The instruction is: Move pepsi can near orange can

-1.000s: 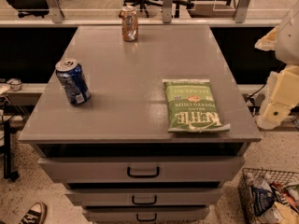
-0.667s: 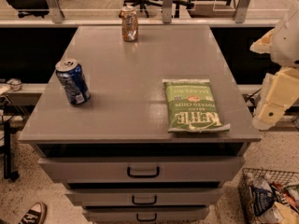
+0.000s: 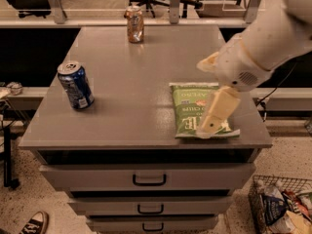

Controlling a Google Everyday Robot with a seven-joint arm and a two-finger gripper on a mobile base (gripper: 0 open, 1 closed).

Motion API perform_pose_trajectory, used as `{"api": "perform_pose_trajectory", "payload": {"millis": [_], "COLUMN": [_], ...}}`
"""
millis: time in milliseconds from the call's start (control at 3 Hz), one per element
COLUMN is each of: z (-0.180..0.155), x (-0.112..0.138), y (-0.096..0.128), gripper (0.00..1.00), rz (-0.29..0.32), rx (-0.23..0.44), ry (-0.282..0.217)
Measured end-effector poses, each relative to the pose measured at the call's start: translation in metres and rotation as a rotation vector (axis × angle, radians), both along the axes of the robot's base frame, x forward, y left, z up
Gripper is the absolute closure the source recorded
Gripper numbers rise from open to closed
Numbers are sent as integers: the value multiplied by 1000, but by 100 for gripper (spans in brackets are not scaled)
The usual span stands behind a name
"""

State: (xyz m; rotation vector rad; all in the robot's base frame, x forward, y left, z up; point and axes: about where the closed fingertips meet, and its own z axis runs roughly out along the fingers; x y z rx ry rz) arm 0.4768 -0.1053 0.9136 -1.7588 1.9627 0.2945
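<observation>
The pepsi can should move near the orange can, so my gripper needs to close around the middle of the pepsi can point(image 3: 78, 90).
The pepsi can point(image 3: 75, 86), blue with a silver top, stands upright near the left edge of the grey cabinet top point(image 3: 131, 82). The orange can point(image 3: 135, 24), orange-brown, stands upright at the far edge, a little left of centre. The two cans are well apart. My gripper hangs over the right side of the top, above a green chip bag, far to the right of the pepsi can. It is empty, with its fingers pointing down over the bag.
A green chip bag point(image 3: 187, 106) lies flat at the front right of the top. Drawers point(image 3: 148, 179) sit below the front edge. A wire basket point(image 3: 280, 204) of packets stands on the floor at the right. A shoe point(image 3: 34, 223) shows at the bottom left.
My arm has swung in from beyond the right edge to over the chip bag. Both cans and the bag have stayed where they were.
</observation>
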Motion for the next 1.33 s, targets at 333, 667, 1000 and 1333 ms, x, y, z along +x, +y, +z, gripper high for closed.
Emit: {"api": "perform_pose_trajectory", "payload": {"millis": [333,667,1000,1333], "z": [7,7,13,18], "x": [16,16,18,34], "y": [65,65,78,119], "gripper": [0,0,0,0], "rz": [64,64,65,72], "rx": [160,159,174,225], "ry": [-34,-34,-61,-93]}}
